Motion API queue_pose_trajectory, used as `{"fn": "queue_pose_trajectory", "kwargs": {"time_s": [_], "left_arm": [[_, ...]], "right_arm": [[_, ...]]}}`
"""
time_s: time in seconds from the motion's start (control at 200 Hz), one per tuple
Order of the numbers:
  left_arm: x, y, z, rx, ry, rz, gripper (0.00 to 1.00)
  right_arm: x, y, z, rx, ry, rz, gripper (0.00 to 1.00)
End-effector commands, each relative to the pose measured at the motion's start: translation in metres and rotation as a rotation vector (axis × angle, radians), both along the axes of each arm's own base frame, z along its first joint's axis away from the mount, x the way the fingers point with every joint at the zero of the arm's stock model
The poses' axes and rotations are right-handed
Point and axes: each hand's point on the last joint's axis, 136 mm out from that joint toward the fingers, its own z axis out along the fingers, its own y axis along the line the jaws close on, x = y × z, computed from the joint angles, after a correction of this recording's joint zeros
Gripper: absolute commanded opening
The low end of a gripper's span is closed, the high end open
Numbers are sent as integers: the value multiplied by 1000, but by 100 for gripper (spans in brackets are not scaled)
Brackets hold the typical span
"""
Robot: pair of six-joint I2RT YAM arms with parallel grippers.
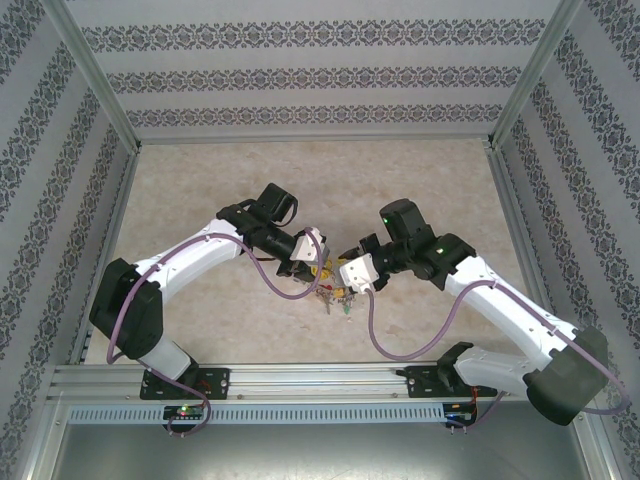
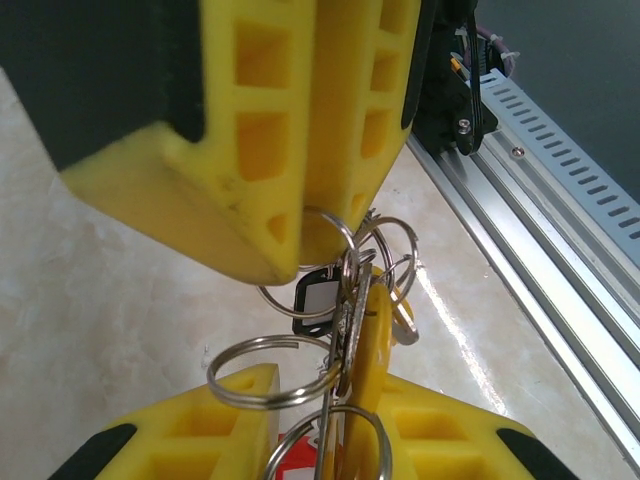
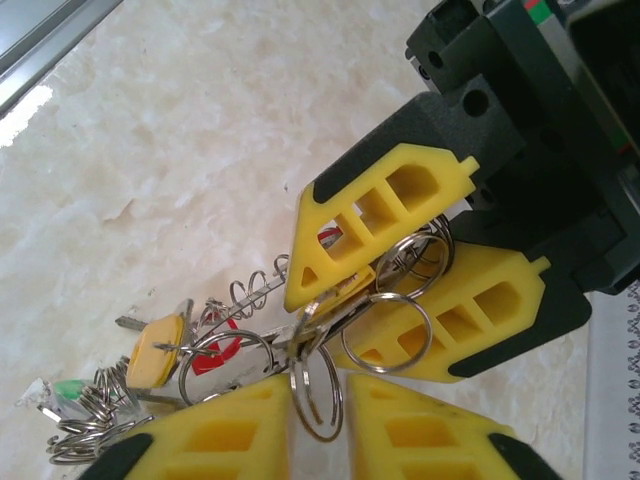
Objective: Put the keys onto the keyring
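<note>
My left gripper is pinching the yellow-tagged key and rings together. It should open, back away and take the silver split ring (image 3: pixel 318 392) at my right gripper.
The keys (image 1: pixel 338 294) lie and hang as one bunch of silver rings and tagged keys between my two grippers at mid-table. My left gripper (image 2: pixel 330 388) is shut on a yellow-tagged key (image 2: pixel 376 330) and the rings beside it, holding that end of the bunch off the table; its yellow fingers (image 3: pixel 360 225) also appear in the right wrist view. My right gripper (image 3: pixel 318 392) is shut on a silver split ring (image 3: pixel 338 406) hanging from the same cluster. I cannot tell which of the rings is the keyring. More keys with yellow (image 3: pixel 155 350), red (image 3: pixel 215 357) and green (image 3: pixel 70 388) tags trail onto the table.
An aluminium rail (image 2: pixel 560 200) runs along the near table edge, well in front of the left gripper. Patterned walls enclose the beige table (image 1: pixel 200 190) on three sides. A black tag with a white label (image 2: pixel 318 296) hangs in the bunch.
</note>
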Motion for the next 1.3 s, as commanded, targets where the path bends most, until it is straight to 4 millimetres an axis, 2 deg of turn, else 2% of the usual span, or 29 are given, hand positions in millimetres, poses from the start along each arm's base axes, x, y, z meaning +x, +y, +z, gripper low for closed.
{"fn": "queue_pose_trajectory", "kwargs": {"time_s": [0.0, 0.195, 0.35, 0.59, 0.749, 0.779, 0.869, 0.899, 0.969, 1.129, 1.294], "left_arm": [[-7, -8, 14, -49, 36, -40, 0], [-7, -7, 15, -48, 31, -37, 0], [-6, -4, 20, -56, -43, -21, 0], [-4, -2, 20, -53, -79, -24, 0], [0, -4, 24, -62, -64, -28, 0], [1, -4, 27, -67, -64, -23, 6], [3, -1, 32, -75, -80, -16, 35], [4, 0, 35, -78, -87, -11, 40], [5, 5, 40, -86, -93, 2, 43], [5, 18, 56, -119, -112, 69, 41], [-3, 28, 67, -143, -132, 127, 44]], "right_arm": [[-6, 1, 8, 0, -30, 28, 16], [-9, -1, 7, 6, -37, 24, 0], [-12, -2, 18, 75, 15, 16, 0], [-16, -8, 63, 279, 168, 10, 0], [-21, -6, 70, 316, 278, 11, 0], [-21, -6, 69, 315, 304, -1, 0], [-16, -7, 66, 307, 357, -64, 0], [-16, -7, 65, 301, 364, -78, 0], [-10, -9, 65, 298, 377, -135, 0], [-1, -14, 63, 295, 427, -258, 0], [10, -16, 59, 309, 480, -365, 0]]}}
